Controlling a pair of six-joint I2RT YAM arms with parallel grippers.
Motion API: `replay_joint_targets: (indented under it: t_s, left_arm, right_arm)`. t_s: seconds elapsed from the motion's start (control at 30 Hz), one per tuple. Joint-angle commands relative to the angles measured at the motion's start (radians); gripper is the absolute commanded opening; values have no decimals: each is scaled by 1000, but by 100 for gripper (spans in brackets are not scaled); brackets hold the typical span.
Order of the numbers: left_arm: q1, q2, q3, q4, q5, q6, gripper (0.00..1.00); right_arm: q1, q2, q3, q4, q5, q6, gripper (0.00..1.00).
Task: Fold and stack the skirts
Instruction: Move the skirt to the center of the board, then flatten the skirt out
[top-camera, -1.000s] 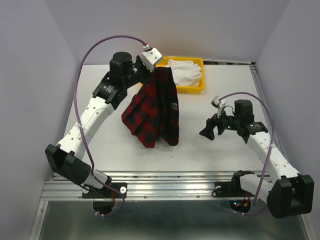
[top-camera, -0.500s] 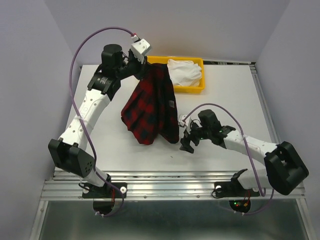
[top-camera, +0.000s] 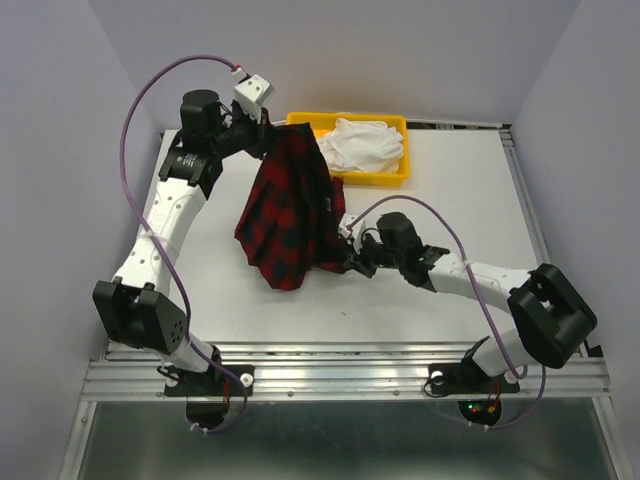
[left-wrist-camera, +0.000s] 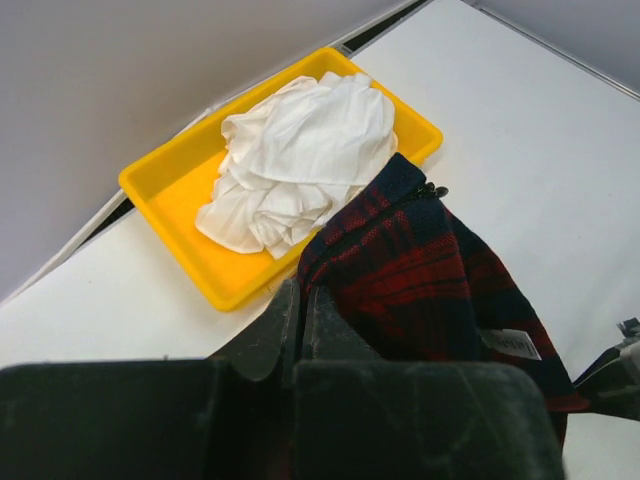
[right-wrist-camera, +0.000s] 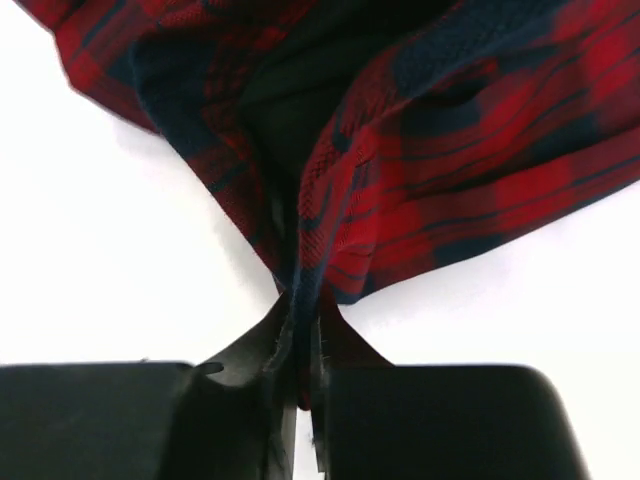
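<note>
My left gripper will let go of the plaid skirt on the white table (top-camera: 323, 280) between the yellow tray and the metal rail.
A red and dark plaid skirt (top-camera: 290, 215) hangs from my left gripper (top-camera: 272, 143), which is shut on its top edge at the back left of the table. The wrist view shows the cloth (left-wrist-camera: 430, 270) pinched at the fingertips (left-wrist-camera: 298, 300). My right gripper (top-camera: 352, 262) is shut on the other end of the skirt's waist edge, the fabric (right-wrist-camera: 420, 150) clamped between its fingers (right-wrist-camera: 275, 340). The skirt's lower part rests crumpled on the white table (top-camera: 440, 210). A white skirt (top-camera: 362, 145) lies bunched in the yellow tray (top-camera: 400, 176), also seen as a white heap (left-wrist-camera: 300, 160).
The yellow tray (left-wrist-camera: 170, 215) stands at the back of the table just right of my left gripper. Grey walls close the table at the back and both sides. A metal rail (top-camera: 340, 375) runs along the near edge by the arm bases.
My right arm reached left across the table and shut on the plaid skirt's waist edge. My left gripper carried the skirt's top edge further left and back.
</note>
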Motion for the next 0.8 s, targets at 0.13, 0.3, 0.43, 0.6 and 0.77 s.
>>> replay_joint_targets:
  t_s: [0.13, 0.3, 0.43, 0.6, 0.77]
  left_arm:
    - [115, -118, -6, 16, 71, 20, 0]
    - [216, -185, 45, -87, 117, 190, 0]
    - [389, -230, 100, -181, 157, 319, 0]
    - [553, -264, 211, -412, 256, 639, 0]
    - [552, -425, 116, -576, 299, 955, 0]
  right_arm:
    - [-47, -36, 186, -106, 150, -79, 1]
    - [-203, -27, 394, -257, 90, -168, 1]
    - [-286, 135, 685, -343, 105, -218, 1]
    - [-295, 387, 1151, -435, 136, -219, 1]
    - [-317, 458, 1419, -492, 142, -275, 1]
